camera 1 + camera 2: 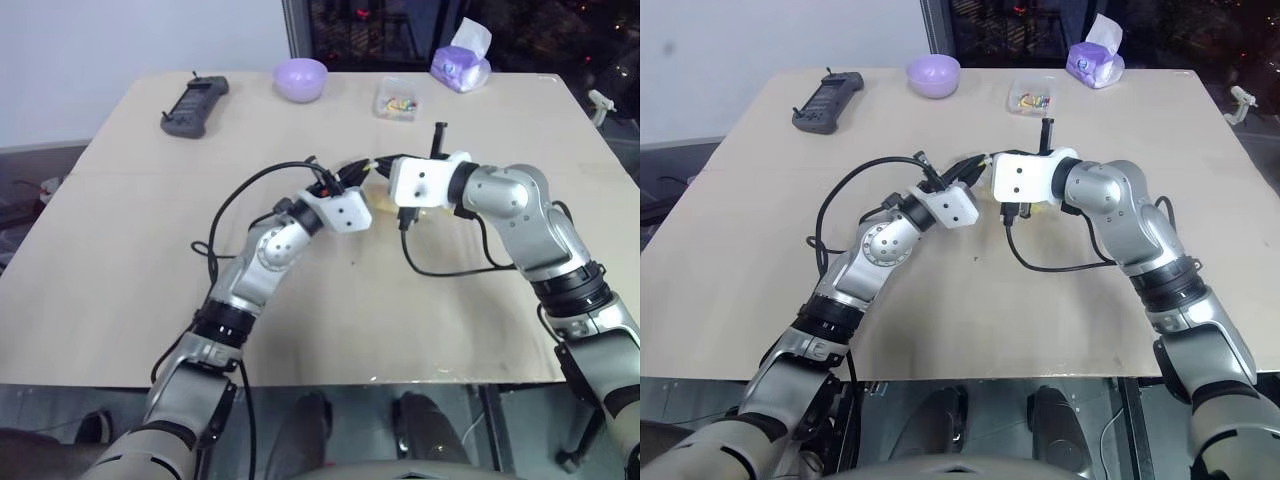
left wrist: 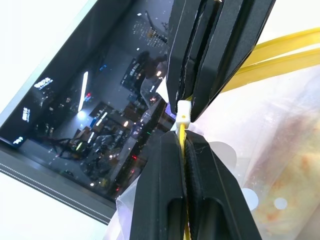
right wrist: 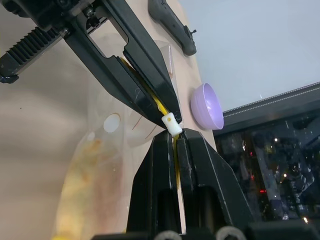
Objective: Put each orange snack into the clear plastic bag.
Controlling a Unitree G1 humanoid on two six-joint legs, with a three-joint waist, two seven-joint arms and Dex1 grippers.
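Observation:
Next, I open my right gripper's fingers, which pinch the bag's yellow seal beside the white slider, then take the slider itself (image 3: 172, 124) and pull it along the seal.
The clear plastic bag (image 3: 107, 150) hangs between my two grippers above the middle of the table (image 1: 150, 260). Its yellow seal strip (image 2: 280, 50) carries a small white slider (image 2: 183, 112). My left gripper (image 2: 184, 142) is shut on the strip just beside the slider. From the opposite side my right gripper (image 3: 175, 140) is shut on the same strip, its tips touching the slider (image 3: 171, 123). An orange snack (image 2: 295, 175) shows through the plastic inside the bag, and as a yellowish patch (image 1: 383, 200) under the wrists in the head views.
Along the table's far edge stand a black remote (image 1: 195, 105), a purple bowl (image 1: 300, 78), a small clear box with colourful bits (image 1: 397, 100) and a purple tissue pack (image 1: 460, 65). Black cables loop over the left forearm.

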